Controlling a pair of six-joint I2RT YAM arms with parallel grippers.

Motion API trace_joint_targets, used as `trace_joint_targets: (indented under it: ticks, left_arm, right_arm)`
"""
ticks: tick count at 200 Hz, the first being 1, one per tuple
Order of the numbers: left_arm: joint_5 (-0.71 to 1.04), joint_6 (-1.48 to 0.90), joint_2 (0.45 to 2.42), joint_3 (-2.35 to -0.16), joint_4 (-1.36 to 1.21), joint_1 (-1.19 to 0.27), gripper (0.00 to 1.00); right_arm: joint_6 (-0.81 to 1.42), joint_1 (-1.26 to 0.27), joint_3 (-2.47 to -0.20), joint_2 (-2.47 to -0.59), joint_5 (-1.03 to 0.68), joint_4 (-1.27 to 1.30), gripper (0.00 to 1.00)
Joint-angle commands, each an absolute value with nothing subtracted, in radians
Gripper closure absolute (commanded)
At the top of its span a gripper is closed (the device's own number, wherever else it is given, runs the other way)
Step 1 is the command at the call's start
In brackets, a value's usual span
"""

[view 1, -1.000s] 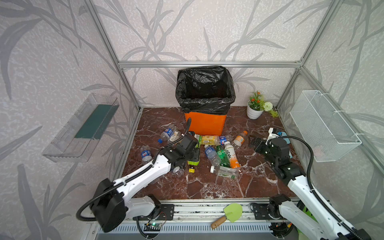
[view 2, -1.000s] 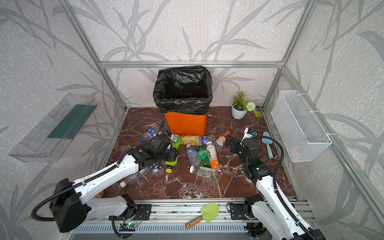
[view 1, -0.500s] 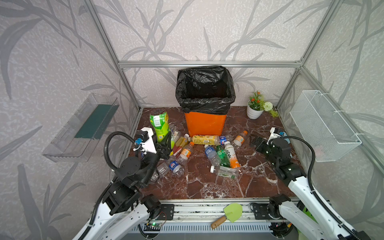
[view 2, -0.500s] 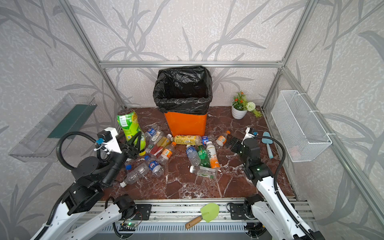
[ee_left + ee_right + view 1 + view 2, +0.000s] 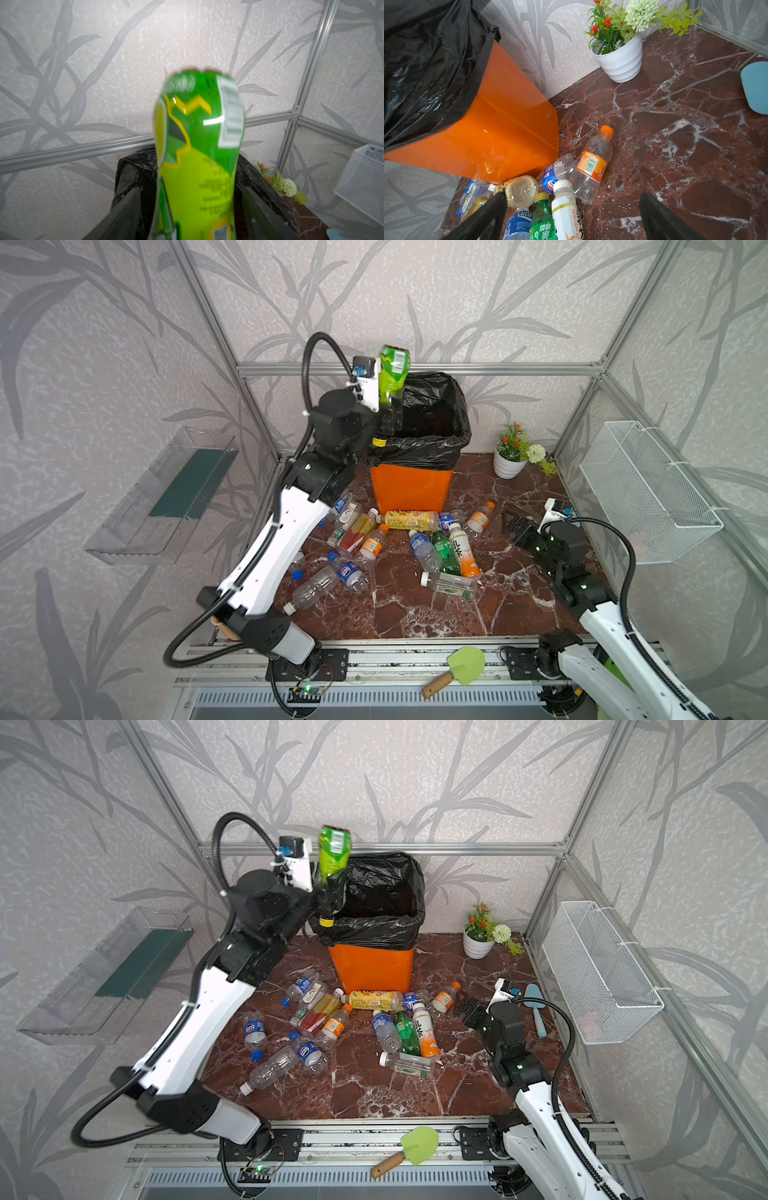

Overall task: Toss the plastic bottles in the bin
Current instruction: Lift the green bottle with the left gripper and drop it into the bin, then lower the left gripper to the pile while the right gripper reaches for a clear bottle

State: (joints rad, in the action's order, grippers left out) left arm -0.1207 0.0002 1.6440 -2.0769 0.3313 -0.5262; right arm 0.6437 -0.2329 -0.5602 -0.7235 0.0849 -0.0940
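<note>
My right gripper needs to close next on the middle of the clear bottle (image 5: 453,585) with the white cap, which lies just in front of the orange-and-white bottle.
A green plastic bottle (image 5: 392,369) (image 5: 333,849) hangs neck down over the left rim of the bin (image 5: 411,493) (image 5: 374,969), its yellow cap just above the black liner. My left gripper (image 5: 388,414) (image 5: 332,894) is raised there and open. In the left wrist view the blurred bottle (image 5: 197,145) sits between the fingers (image 5: 126,209) with a gap on each side. Several other plastic bottles (image 5: 409,519) (image 5: 407,1036) (image 5: 591,164) lie on the floor in front of the bin. Low at the right, my right gripper (image 5: 515,526) (image 5: 469,1009) (image 5: 571,199) is open and empty, facing them.
A white flower pot (image 5: 509,464) (image 5: 620,60) stands at the back right. A wire basket (image 5: 648,489) hangs on the right wall and a clear tray (image 5: 166,497) on the left wall. A green trowel (image 5: 457,668) lies on the front rail, a blue scoop (image 5: 536,1011) by the right arm.
My left arm rose from the pile of bottles with the green bottle, swung up to the bin's rim, and its jaws have opened. The right arm has hardly moved.
</note>
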Motion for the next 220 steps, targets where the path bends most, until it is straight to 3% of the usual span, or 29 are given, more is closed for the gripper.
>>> trace_joint_targets:
  ticks: [1,49,116,144,220]
  left_arm:
    - [-0.129,-0.044,1.725,-2.265,0.665,-0.525,0.01]
    - [-0.118,-0.052,1.482,-1.913,0.320,-0.525,0.01]
    - [-0.142,-0.070,1.188,-1.493,0.184,-0.526,0.01]
    - [-0.240,-0.185,1.041,-1.256,0.172,-0.526,0.01]
    - [-0.487,-0.464,0.665,-0.764,0.209,-0.517,0.01]
  right_arm:
    - [0.645,-0.227,-0.557,-0.692,0.086,-0.128,0.01]
    - [0.644,-0.224,-0.552,-0.709,0.052,-0.132,0.01]
    - [0.538,-0.228,-0.605,-0.794,-0.059,-0.154,0.02]
    - [0.445,-0.255,-0.617,-0.833,-0.146,-0.198,0.05]
    - [0.004,-0.574,-0.740,-1.032,-0.156,-0.411,0.07]
